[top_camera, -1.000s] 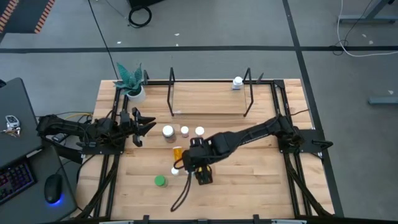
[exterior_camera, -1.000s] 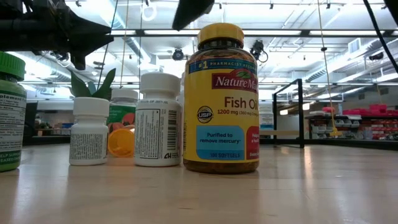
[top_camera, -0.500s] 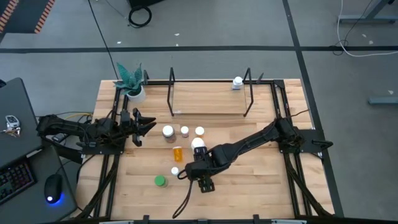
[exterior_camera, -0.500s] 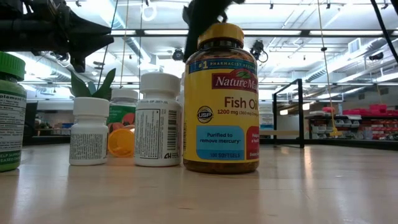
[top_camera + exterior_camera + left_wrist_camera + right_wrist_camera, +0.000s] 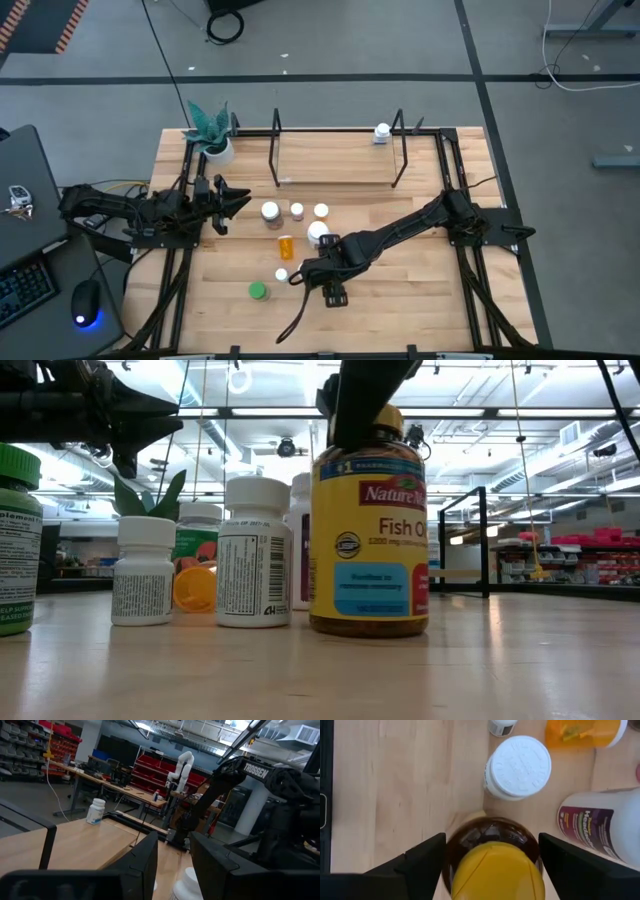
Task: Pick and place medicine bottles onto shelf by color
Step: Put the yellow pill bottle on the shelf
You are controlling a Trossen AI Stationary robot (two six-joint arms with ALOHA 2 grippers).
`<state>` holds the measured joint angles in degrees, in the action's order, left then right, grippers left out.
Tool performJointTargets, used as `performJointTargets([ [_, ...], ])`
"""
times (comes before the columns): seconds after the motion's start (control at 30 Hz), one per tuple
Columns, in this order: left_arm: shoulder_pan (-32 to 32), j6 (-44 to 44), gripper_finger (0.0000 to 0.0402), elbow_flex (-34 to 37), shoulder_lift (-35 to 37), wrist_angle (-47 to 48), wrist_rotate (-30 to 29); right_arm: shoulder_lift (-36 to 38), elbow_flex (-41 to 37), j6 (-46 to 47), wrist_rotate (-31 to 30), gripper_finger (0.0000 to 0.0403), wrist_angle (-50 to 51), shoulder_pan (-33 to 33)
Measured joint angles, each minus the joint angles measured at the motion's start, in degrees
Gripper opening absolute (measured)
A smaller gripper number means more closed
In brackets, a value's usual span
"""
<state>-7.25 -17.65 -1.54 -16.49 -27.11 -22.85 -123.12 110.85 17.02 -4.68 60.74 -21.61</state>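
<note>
Next, I open my right gripper, back up and close around the lid (image 5: 497,874) before lifting, because its fingers reach past the yellow lid to the amber bottle's shoulder.
The large amber bottle (image 5: 370,530) with a yellow lid (image 5: 492,872) stands upright on the table near its near edge. My right gripper (image 5: 492,855) is open right above it, with one finger on each side of the lid. In the high view the right gripper (image 5: 333,292) hides this bottle. Several white-capped bottles (image 5: 297,211), the lying orange one (image 5: 287,245) and the green-capped one (image 5: 258,291) stand loose around it. One white bottle (image 5: 382,132) stands on the black rod shelf (image 5: 335,183). My left gripper (image 5: 228,200) waits open at the table's left. My right gripper comes at the amber bottle from above, pointing down, its open fingers (image 5: 422,862) on either side of the yellow lid (image 5: 492,870). Whether a finger touches the bottle, I cannot tell. The bottle stands upright on the table.
A white-capped bottle (image 5: 517,767) and a white bottle with a purple label (image 5: 605,822) stand close beside the amber one. A potted plant (image 5: 210,140) sits at the far left corner. Black rails (image 5: 470,270) run along both table sides. Bare wood lies right of the right gripper.
My right gripper has moved toward the near edge and come down over the amber bottle's lid. The bottle has slid a little toward the table's right and far side and has turned slightly about its axis, still upright.
</note>
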Motion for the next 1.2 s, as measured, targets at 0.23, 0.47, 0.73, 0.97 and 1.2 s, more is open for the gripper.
performJointTargets([
  [0.23,0.0,-0.18,0.0118,0.0,0.0,0.0,0.0,0.14,0.11,0.09,0.23,0.0269,1.54,0.01],
  [0.47,0.0,-0.18,0.0123,0.0,0.0,0.0,0.0,-0.01,-0.02,-0.15,0.26,0.0231,2.72,0.06],
  [0.73,0.0,-0.2,0.0117,0.0,0.0,0.0,0.0,-0.11,3.65,-0.55,0.47,0.0246,6.59,0.35],
  [0.97,0.0,-0.2,0.0123,0.0,0.0,0.0,0.0,-0.06,7.61,-0.16,0.43,0.03,10.62,-0.04],
  [1.2,0.0,-0.22,0.0119,0.0,0.0,0.0,0.0,-0.1,6.88,2.51,0.04,0.0339,13.96,-0.56],
])
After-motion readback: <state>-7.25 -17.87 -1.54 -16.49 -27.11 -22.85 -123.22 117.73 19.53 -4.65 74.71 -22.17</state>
